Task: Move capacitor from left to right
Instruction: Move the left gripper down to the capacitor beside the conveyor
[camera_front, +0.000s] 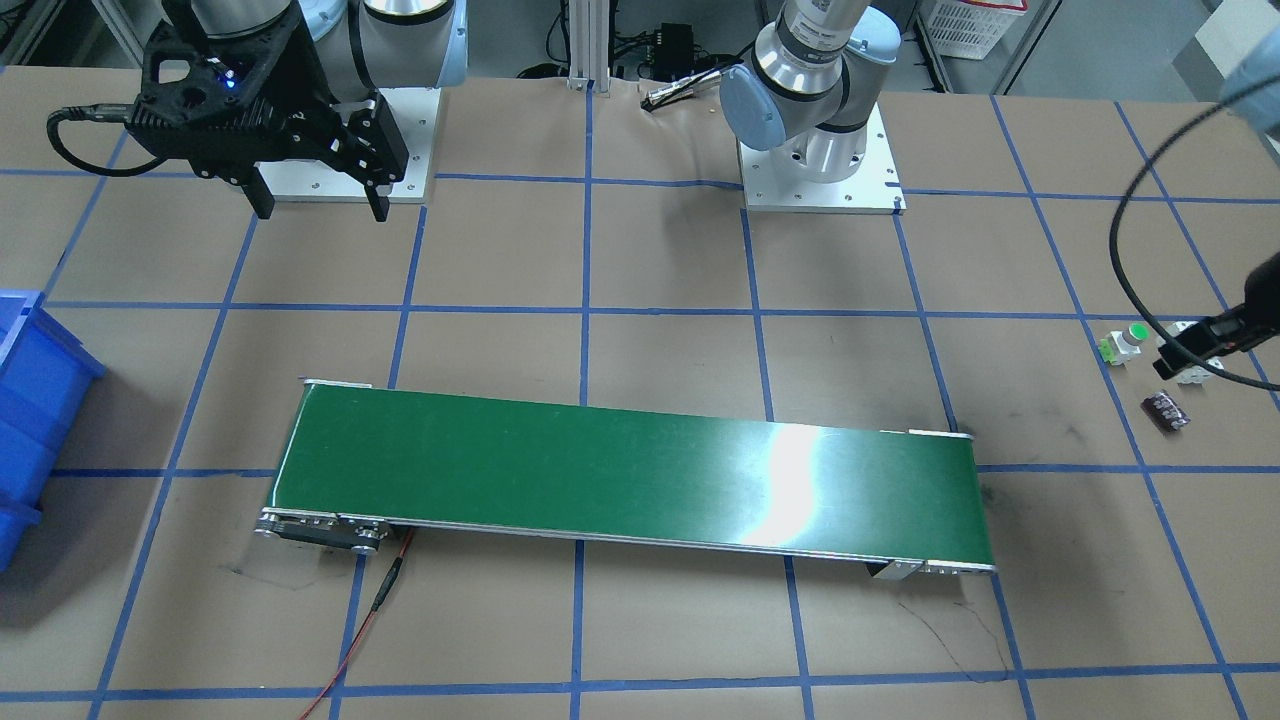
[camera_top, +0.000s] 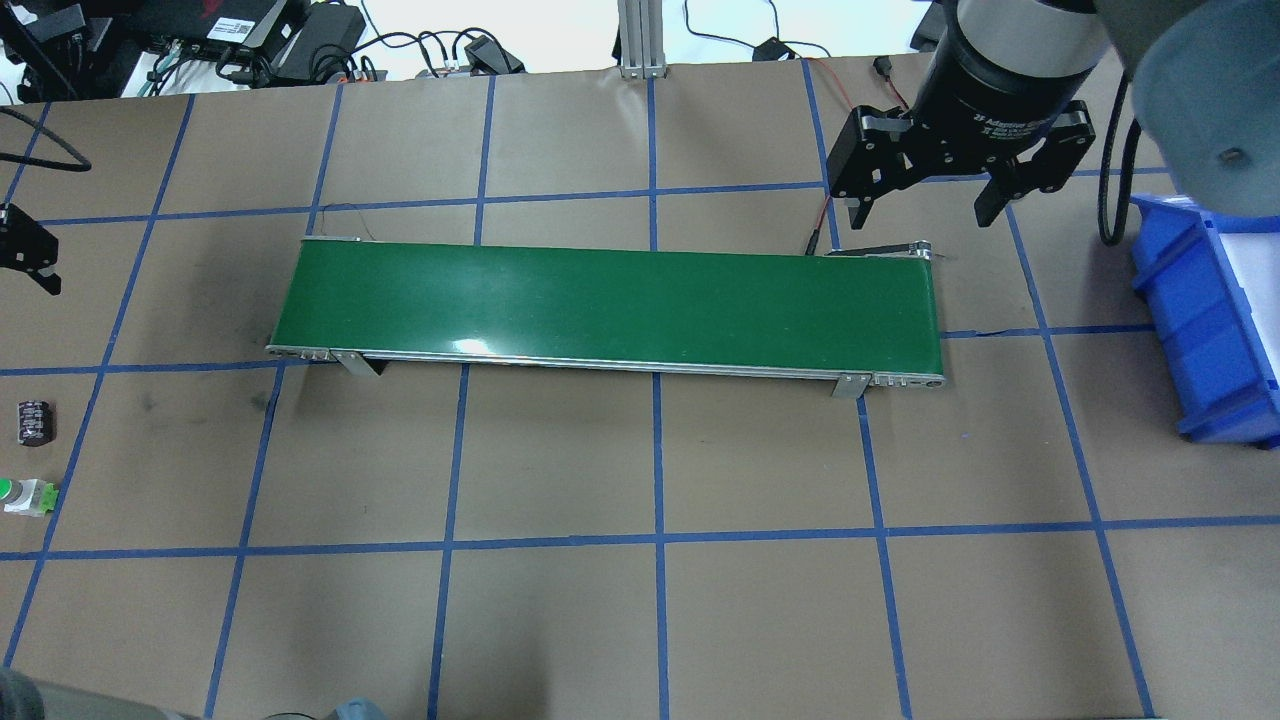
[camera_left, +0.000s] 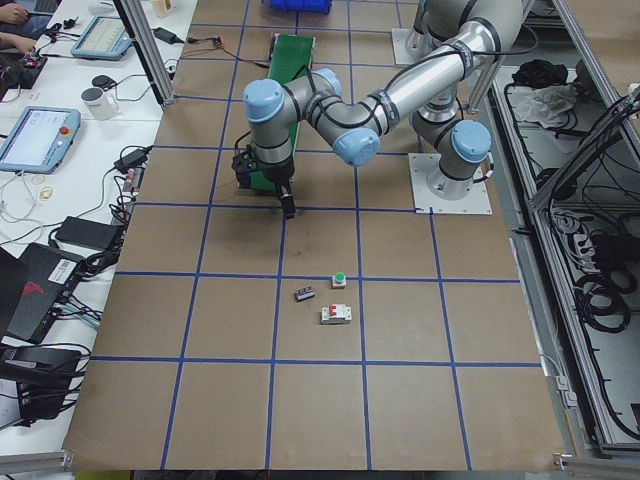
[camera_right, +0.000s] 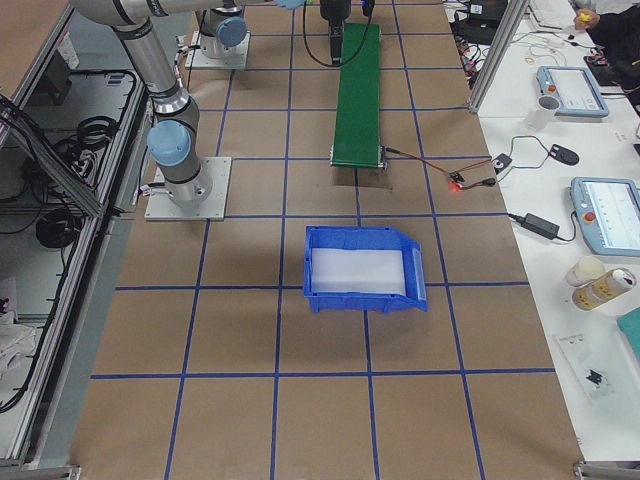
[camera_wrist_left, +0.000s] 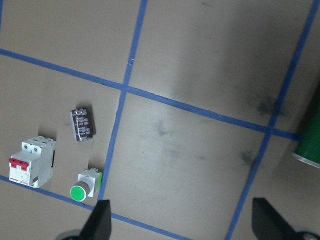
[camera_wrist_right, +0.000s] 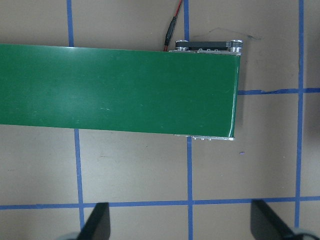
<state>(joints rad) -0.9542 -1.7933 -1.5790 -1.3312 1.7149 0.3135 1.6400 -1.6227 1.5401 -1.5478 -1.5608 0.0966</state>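
Note:
I should next move my left gripper to the black-brown capacitor near the white circuit breaker and close it on the middle of its body (camera_front: 1166, 412) (camera_wrist_left: 82, 124).
The capacitor (camera_wrist_left: 83, 124) is a small black-brown cylinder with pale marks. It lies on the brown table at the robot's left end, also seen in the overhead view (camera_top: 33, 421) and the front view (camera_front: 1167, 411). My left gripper (camera_wrist_left: 182, 223) is open and empty. It hovers above the table, between the capacitor and the conveyor's left end. My right gripper (camera_top: 922, 215) is open and empty, above the far side of the conveyor's right end (camera_wrist_right: 235, 75).
A green conveyor belt (camera_top: 610, 300) lies across the table's middle. A white circuit breaker with red levers (camera_wrist_left: 30, 162) and a green-topped push button (camera_wrist_left: 85, 185) lie next to the capacitor. A blue bin (camera_top: 1210, 310) stands at the table's right end.

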